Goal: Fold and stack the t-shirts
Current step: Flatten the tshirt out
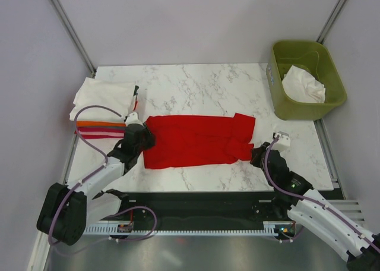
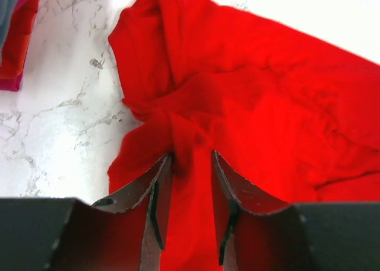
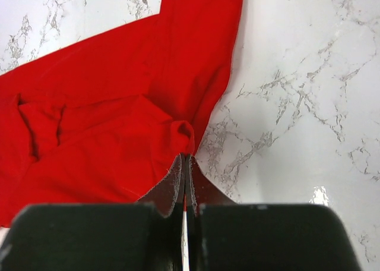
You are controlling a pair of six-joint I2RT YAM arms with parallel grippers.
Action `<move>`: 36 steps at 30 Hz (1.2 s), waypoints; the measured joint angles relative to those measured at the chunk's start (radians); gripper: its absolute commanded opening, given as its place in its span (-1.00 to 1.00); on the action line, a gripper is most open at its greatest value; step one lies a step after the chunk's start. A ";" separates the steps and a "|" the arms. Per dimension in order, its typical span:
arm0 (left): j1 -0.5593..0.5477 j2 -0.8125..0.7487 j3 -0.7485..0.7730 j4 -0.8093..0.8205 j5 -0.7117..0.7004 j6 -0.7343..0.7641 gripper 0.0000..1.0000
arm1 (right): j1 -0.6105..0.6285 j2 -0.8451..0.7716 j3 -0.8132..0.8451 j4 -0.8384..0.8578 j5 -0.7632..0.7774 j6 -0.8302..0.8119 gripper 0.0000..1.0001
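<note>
The red t-shirt is lying in a rumpled strip, so next my left gripper grasps the t-shirt's puckered fold (image 2: pixel 184 134) and lifts together with my right gripper to spread it flat.
A red t-shirt (image 1: pixel 190 140) lies folded into a long strip across the middle of the marble table (image 1: pixel 196 87). My left gripper (image 1: pixel 144 139) is at its left end; in the left wrist view the jaws (image 2: pixel 191 155) stand narrowly apart with a puckered ridge of the red shirt (image 2: pixel 267 93) between them, not yet pinched. My right gripper (image 1: pixel 256 154) is at the shirt's right end, where the cloth is rumpled. In the right wrist view it (image 3: pixel 186 157) is shut on a small fold of the shirt's edge (image 3: pixel 107 104).
A stack of folded shirts (image 1: pixel 101 98), white on top with orange and pink layers below, sits at the table's left; its edge shows in the left wrist view (image 2: pixel 15 51). A green bin (image 1: pixel 274 75) holding a white garment (image 1: pixel 304 84) stands at the back right.
</note>
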 measured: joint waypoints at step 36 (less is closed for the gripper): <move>0.000 -0.153 -0.015 -0.040 0.045 0.006 -0.96 | 0.000 -0.022 -0.003 -0.012 0.055 0.018 -1.00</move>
